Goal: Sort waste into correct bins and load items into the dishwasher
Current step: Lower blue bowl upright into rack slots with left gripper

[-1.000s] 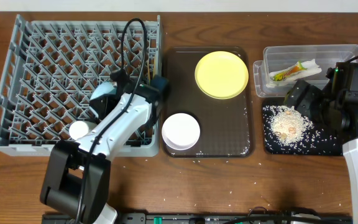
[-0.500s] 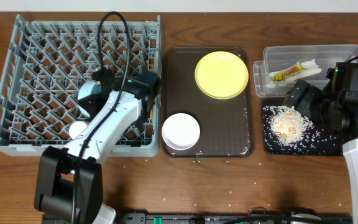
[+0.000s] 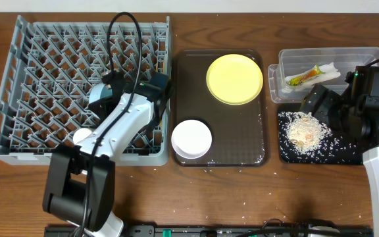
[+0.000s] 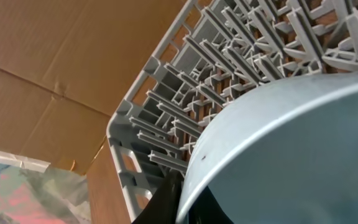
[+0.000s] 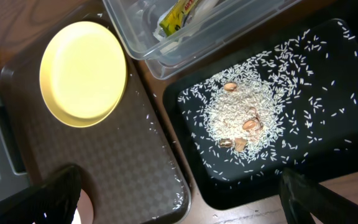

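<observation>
My left gripper has the light blue bowl, tilted over the grey dish rack. It will let go of the bowl on the rack's wires (image 3: pixel 131 112) between the white cup and brown tray.
My left gripper (image 3: pixel 105 99) is shut on the rim of the light blue bowl (image 3: pixel 98 100) and holds it tilted over the grey dish rack (image 3: pixel 58 46). In the left wrist view the bowl (image 4: pixel 291 149) fills the right side, my fingers (image 4: pixel 185 205) pinch its rim, and the rack's pegs (image 4: pixel 185 93) lie behind. A small white cup (image 3: pixel 82 137) sits in the rack. The yellow plate (image 3: pixel 234 79) and white bowl (image 3: pixel 191 139) are on the brown tray. My right gripper (image 3: pixel 316 104) is open and empty above the black tray (image 3: pixel 347 153) of rice (image 3: pixel 304 128). I cannot make out the chopsticks.
The dark brown serving tray (image 3: pixel 242 141) lies between the rack and the bins. The clear tub (image 3: pixel 360 56) holds the snack wrapper (image 3: pixel 304 78) and white paper strip (image 3: pixel 331 68). Loose rice grains lie on the brown tray's right side and on the table in front.
My left gripper has carried the light blue bowl a little leftward and farther over the rack, and the wrist has turned. The right arm has not moved.
</observation>
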Controlling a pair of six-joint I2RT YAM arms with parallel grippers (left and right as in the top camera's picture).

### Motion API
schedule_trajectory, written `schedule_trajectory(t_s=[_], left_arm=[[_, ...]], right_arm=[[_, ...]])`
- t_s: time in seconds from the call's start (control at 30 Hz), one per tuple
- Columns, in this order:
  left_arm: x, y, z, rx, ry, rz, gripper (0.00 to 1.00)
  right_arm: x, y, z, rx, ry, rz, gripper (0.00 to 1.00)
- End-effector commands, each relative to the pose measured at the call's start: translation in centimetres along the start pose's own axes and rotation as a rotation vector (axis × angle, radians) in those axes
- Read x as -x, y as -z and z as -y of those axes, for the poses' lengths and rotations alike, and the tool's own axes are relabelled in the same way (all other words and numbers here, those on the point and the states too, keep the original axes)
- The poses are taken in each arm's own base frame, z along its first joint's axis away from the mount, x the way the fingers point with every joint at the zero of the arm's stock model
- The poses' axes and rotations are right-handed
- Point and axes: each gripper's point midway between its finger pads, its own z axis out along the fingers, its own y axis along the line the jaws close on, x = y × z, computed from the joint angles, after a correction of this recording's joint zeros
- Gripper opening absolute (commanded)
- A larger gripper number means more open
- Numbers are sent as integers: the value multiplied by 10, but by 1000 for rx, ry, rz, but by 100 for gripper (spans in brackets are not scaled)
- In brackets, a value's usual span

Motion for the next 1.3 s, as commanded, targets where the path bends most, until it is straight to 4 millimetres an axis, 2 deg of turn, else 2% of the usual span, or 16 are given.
schedule_trajectory(t_s=[0.0, 0.2, 0.37, 0.43, 0.57, 0.8, 1.0, 1.27], left_arm=[[8, 6, 3, -4, -28, 26, 7], [10, 23, 12, -34, -71, 74, 8], [25, 28, -18, 109, -209, 188, 7], [24, 28, -23, 125, -248, 188, 7], [22, 26, -28, 132, -215, 182, 8], [18, 12, -20, 125, -143, 139, 7], [5, 5, 0, 104, -167, 94, 7], [-2, 12, 14, 84, -217, 99, 8]], right_arm=[[-2, 0, -2, 2, 13, -1, 99], [-2, 0, -2, 2, 13, -1, 99], [-2, 0, -2, 2, 13, -1, 99], [-2, 0, -2, 2, 13, -1, 99], [-2, 0, -1, 1, 12, -2, 99], [-2, 0, -1, 2, 13, -1, 99], [-2, 0, -2, 2, 13, -1, 99], [-2, 0, -2, 2, 13, -1, 99]])
